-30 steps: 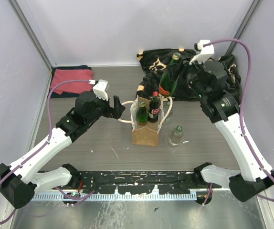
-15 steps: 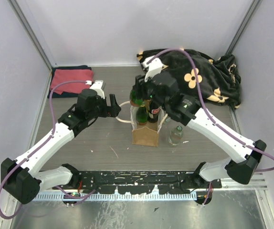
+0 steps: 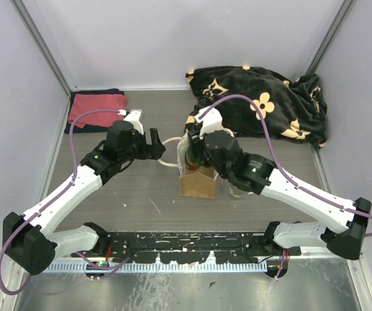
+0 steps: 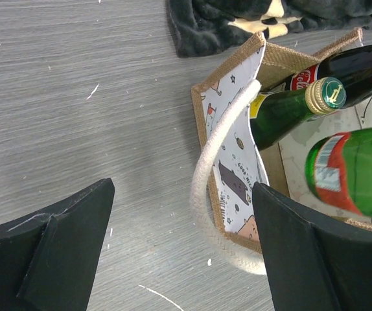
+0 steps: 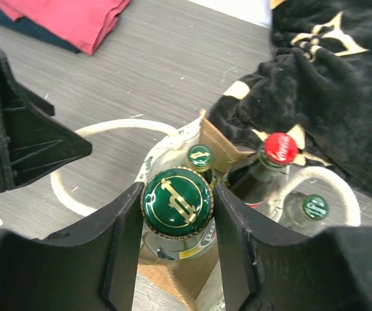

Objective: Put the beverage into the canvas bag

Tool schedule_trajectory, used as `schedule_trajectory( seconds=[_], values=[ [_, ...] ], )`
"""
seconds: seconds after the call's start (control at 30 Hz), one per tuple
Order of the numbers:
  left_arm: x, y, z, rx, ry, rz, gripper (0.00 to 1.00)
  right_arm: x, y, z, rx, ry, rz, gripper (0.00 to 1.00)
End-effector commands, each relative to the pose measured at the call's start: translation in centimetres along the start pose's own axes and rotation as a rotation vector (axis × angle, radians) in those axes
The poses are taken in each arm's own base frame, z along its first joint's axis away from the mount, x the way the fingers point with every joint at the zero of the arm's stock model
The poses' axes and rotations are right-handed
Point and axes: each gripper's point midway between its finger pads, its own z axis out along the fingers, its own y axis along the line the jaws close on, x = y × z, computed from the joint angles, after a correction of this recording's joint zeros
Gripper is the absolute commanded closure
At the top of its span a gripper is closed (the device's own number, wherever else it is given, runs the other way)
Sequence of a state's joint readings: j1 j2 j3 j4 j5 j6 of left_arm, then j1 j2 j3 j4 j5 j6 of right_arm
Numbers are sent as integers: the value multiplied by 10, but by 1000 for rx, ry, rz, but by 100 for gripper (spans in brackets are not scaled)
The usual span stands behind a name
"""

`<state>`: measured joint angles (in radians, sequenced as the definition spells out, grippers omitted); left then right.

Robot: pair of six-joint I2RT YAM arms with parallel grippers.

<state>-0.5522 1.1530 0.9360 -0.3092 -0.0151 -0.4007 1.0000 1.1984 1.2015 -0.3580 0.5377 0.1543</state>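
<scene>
The robot's right gripper needs to set the beverage down inside the canvas bag (image 3: 208, 163) (image 5: 230, 249), just in front of the red-capped cola bottle.
The canvas bag (image 3: 196, 184) stands upright mid-table, tan with cream rope handles (image 4: 205, 188). My right gripper (image 5: 176, 210) is shut on the beverage (image 5: 176, 202), a green glass bottle with a green and gold cap. It hangs upright over the bag's left side, its base still above the opening (image 4: 354, 172). A smaller green-capped bottle (image 5: 200, 156) and a red-capped cola bottle (image 5: 280, 148) lean inside the bag. My left gripper (image 3: 155, 144) is open just left of the bag, its jaws either side of the left handle loop and holding nothing.
A clear bottle with a green cap (image 5: 315, 207) stands on the table right of the bag. A black flowered blanket (image 3: 264, 97) lies at the back right. A folded red towel (image 3: 95, 107) on dark cloth sits at the back left. Grey walls enclose the table.
My right arm has swung from the back right over the bag with the beverage and lowered it toward the opening. The left gripper has stayed by the handle.
</scene>
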Motion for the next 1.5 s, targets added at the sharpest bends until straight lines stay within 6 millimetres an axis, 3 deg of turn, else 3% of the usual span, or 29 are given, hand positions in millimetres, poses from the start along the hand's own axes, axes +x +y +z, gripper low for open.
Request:
schedule_trajectory(
  seconds=[0.0, 0.7, 0.97, 1.47],
  values=[
    [-13, -8, 0, 24, -19, -4, 6, -69, -23, -23, 78, -267, 167, 99],
    [-9, -11, 9, 41, -2, -15, 6, 22, -64, 29, 151, -176, 236, 99],
    [-6, -12, 13, 45, 4, -23, 7, 55, -61, 44, 151, -131, 231, 99],
    [-2, -11, 13, 46, 10, -28, 7, 95, -56, 62, 158, -34, 173, 99]
  ],
)
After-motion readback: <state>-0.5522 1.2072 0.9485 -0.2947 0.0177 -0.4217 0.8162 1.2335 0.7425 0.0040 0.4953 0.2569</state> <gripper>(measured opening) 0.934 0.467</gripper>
